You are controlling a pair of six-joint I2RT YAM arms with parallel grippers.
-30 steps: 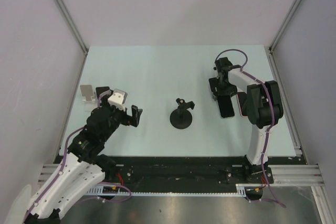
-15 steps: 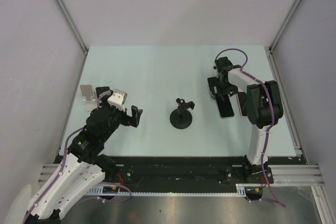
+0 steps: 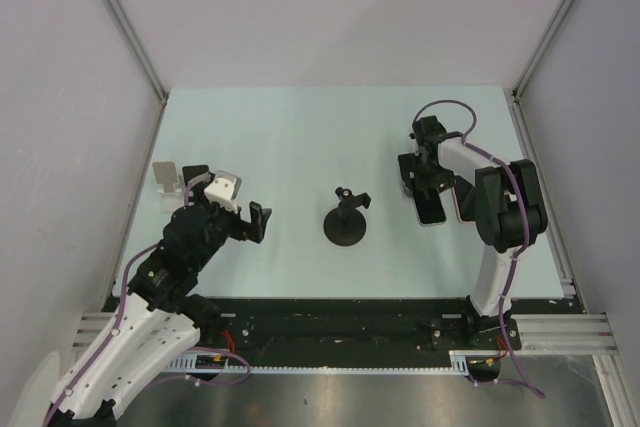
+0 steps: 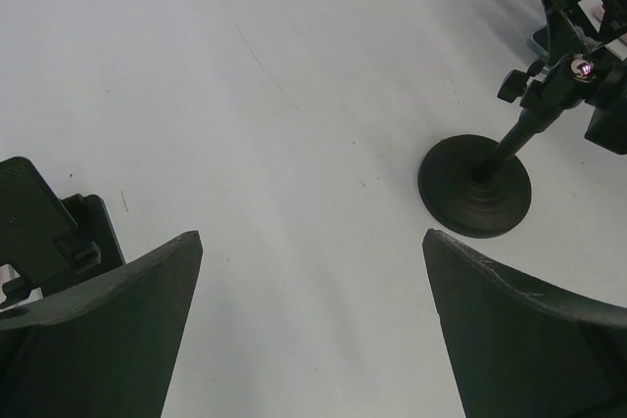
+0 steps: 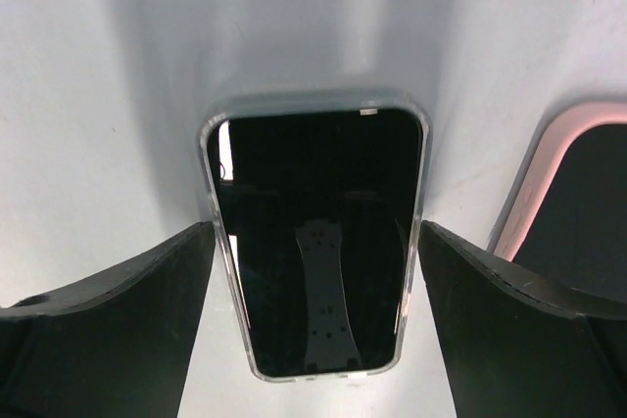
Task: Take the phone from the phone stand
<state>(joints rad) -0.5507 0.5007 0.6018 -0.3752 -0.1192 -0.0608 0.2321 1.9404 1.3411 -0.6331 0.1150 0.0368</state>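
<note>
The clamp's near end (image 3: 347, 204) (image 4: 609, 131) is at the top of the phone stand in the middle of the table, and I will close my left gripper on it next.
The phone (image 5: 313, 242), a black screen in a clear case, lies flat on the table (image 3: 300, 137) right of the centre (image 3: 432, 207). My right gripper (image 5: 315, 232) is down at it, closed on it, a finger on each side touching the case (image 3: 421, 175). The phone stand (image 3: 346, 219), a black round base with a short post, stands bare in the middle of the table (image 4: 477, 183). My left gripper (image 4: 312, 235) is open and holds nothing, high over the left side of the table (image 3: 228, 197).
A second phone in a pink case (image 5: 578, 203) lies just right of the first one (image 3: 462, 199). A small grey holder (image 3: 165, 175) stands by my left gripper, near the left wall. White walls close the table in on three sides.
My right gripper's jaws are closed on the phone and the wrist has shifted slightly. The phone stays flat on the table. The left arm has not moved.
</note>
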